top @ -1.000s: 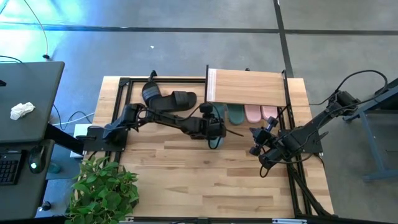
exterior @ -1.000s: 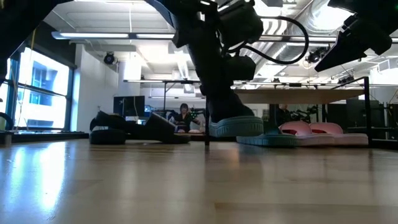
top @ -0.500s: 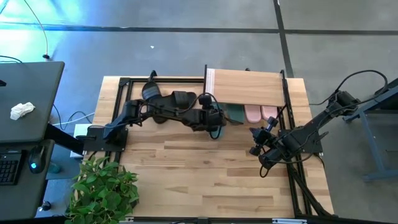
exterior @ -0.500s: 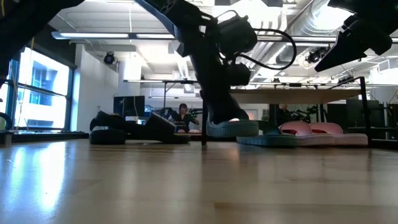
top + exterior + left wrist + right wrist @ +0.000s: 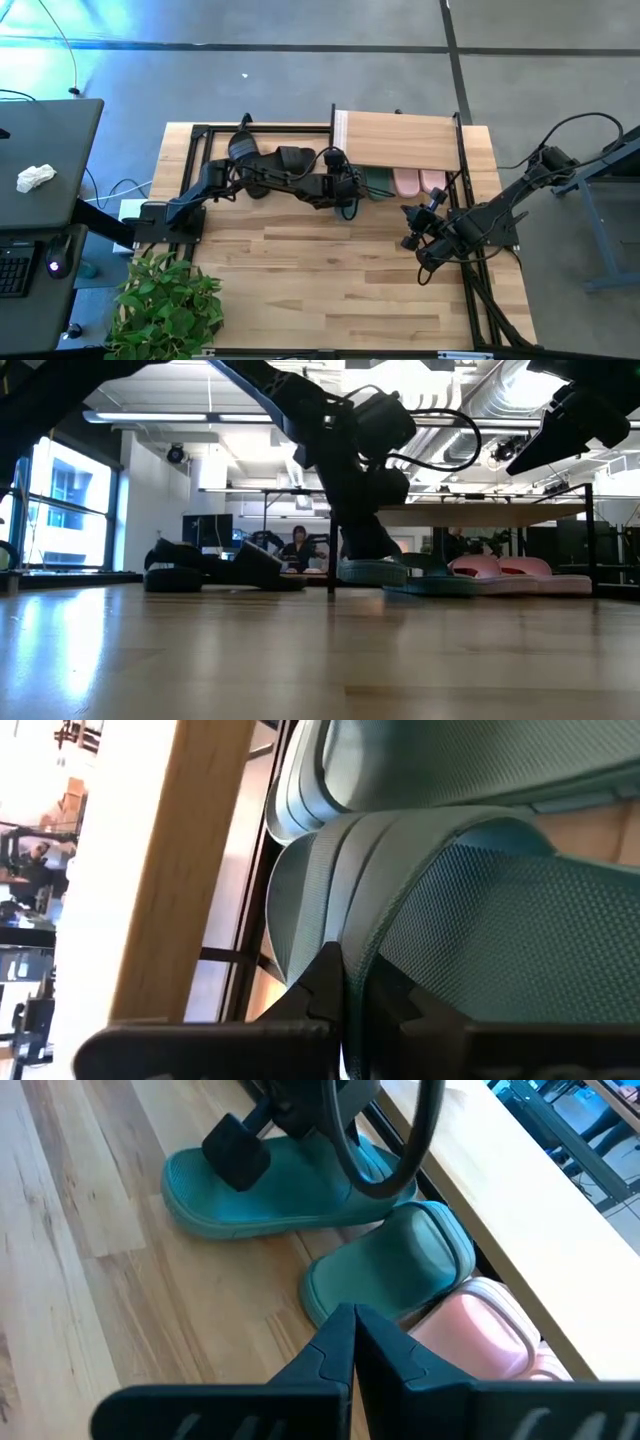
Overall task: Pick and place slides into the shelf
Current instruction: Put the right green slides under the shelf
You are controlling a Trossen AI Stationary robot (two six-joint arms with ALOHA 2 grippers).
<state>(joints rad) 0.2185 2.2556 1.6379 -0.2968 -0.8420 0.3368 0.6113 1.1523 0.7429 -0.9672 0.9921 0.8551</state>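
Next, I grip its strap (image 5: 375, 870) again and turn it straight under the shelf, because the teal slide in my left gripper slants away from the other teal slide.
My left gripper (image 5: 347, 192) is shut on a teal-green slide (image 5: 270, 1190) that hangs at the left front of the shelf (image 5: 400, 140). The slide's sole (image 5: 372, 571) is just above the table, and its front end points under the shelf. The other teal slide (image 5: 395, 1270) and two pink slides (image 5: 418, 182) lie on the table under the shelf, heels sticking out. Two black slides (image 5: 270, 156) lie on the table to the shelf's left. My right gripper (image 5: 352, 1330) hovers shut in front of the shelf's right end. My left gripper pinches the edge of the teal slide's wide strap (image 5: 352, 952) between its two fingers. The fingers slant down at it from the table's left. The slide hangs from the gripper, sole just off the table, beside the other teal slide.
The shelf's thin black legs (image 5: 331, 560) stand close to the held slide. A black frame (image 5: 200, 135) runs round the table's edges. A potted plant (image 5: 165, 300) stands at the near left corner. Bare wood lies toward the near edge (image 5: 330, 290).
My left gripper has carried the teal slide toward the table's far edge and slightly down. The slide, tilted and raised a second ago, is now lower but still held just above the table with its front end at the shelf's left front.
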